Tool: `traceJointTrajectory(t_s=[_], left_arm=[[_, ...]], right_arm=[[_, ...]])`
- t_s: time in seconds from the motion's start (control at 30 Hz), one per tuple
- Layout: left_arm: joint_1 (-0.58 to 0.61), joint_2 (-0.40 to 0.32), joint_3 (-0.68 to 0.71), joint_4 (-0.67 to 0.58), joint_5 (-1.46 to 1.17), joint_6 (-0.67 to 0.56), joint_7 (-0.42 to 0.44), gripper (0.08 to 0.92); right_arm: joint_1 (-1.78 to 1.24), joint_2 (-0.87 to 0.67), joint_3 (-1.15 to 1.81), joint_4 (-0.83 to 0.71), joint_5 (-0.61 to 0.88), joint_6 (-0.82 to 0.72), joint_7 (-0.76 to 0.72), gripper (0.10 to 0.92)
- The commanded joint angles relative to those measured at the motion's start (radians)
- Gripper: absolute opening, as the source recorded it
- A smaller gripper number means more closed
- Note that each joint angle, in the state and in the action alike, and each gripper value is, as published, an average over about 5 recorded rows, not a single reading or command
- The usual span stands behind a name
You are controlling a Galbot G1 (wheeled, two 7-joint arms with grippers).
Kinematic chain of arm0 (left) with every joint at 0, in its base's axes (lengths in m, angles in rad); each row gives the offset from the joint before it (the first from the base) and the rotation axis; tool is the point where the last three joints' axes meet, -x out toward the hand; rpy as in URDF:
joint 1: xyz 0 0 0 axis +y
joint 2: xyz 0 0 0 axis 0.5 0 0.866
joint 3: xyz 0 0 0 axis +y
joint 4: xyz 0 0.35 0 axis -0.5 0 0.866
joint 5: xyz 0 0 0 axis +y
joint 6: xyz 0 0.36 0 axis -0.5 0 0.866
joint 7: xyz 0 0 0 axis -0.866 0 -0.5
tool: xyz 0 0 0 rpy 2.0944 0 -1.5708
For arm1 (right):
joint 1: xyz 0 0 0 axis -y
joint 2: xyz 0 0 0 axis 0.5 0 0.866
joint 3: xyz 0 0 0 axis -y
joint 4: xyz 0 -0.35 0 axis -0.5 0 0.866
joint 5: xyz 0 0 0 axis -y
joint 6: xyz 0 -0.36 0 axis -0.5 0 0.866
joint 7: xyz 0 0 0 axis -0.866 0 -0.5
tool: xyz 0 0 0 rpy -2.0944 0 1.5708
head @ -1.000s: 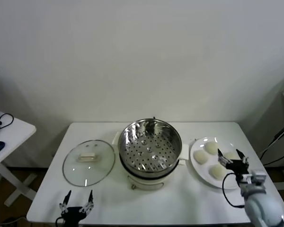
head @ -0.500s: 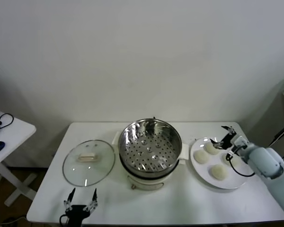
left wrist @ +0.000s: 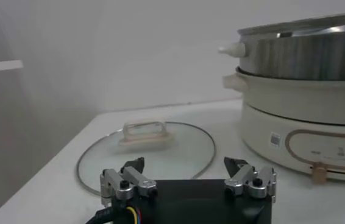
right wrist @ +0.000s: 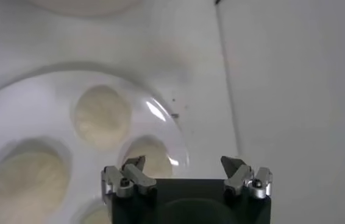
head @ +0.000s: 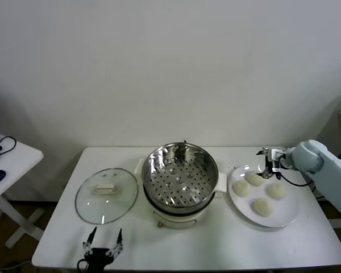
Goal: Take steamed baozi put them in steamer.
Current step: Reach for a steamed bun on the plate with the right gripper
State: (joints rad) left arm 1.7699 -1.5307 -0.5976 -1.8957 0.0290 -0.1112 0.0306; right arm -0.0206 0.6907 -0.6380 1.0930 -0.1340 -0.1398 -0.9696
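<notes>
The robot's right gripper needs to close on the sides of the far baozi (head: 254, 178) (right wrist: 149, 156), the one closest to the far rim of the white plate.
Several cream-white steamed baozi lie on a white plate (head: 289, 207) at the right, among them the far one (head: 254, 178) and the near one (head: 263, 207). The steel steamer (head: 181, 175), its perforated floor bare, stands mid-table on a cream base. My right gripper (head: 267, 166) hovers over the plate's far rim, just behind the far baozi, open with nothing between its fingers. In the right wrist view the right gripper (right wrist: 183, 165) hangs above the plate's edge (right wrist: 50, 91), with one baozi (right wrist: 150, 157) by a fingertip. My left gripper (head: 102, 242) waits open at the table's front edge.
A round glass lid (head: 106, 195) with a cream handle lies flat left of the steamer, in front of the left gripper (left wrist: 184, 164). The steamer's base (left wrist: 306, 128) stands to that gripper's side. A side table with cables (head: 0, 153) is at far left.
My right arm has swung from the table's near right corner across to the far side of the plate. The left gripper has drifted slightly right along the front edge.
</notes>
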Motion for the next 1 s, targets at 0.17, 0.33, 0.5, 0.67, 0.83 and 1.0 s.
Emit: traceJointTrajectory(t_s=[0.17,0.33,0.5,0.67,0.83,1.0], left_arm=[[0.007,0.004,-0.007,-0.015,0.006,-0.002,0.003,0.823],[0.007,0.008,-0.022,-0.015,0.003,-0.004,0.001,0.823],[0.005,0.01,-0.03,-0.017,-0.002,-0.001,0.001,0.823],[0.001,0.006,-0.035,-0.011,-0.004,0.001,0.001,0.823],[0.0,0.005,-0.039,-0.004,-0.002,0.0,0.001,0.823],[-0.001,0.006,-0.044,0.003,0.0,0.0,0.001,0.823]], right_arm=[[0.307,0.163,-0.345,-0.312,0.067,0.113,-0.213,0.823],[0.25,0.206,-0.313,-0.384,0.116,0.107,-0.231,0.823],[0.199,0.247,-0.25,-0.474,0.04,0.133,-0.232,0.823],[0.147,0.255,-0.198,-0.482,0.01,0.136,-0.233,0.823],[0.087,0.269,-0.112,-0.51,-0.043,0.14,-0.217,0.823],[0.05,0.278,-0.046,-0.534,-0.099,0.143,-0.197,0.823]])
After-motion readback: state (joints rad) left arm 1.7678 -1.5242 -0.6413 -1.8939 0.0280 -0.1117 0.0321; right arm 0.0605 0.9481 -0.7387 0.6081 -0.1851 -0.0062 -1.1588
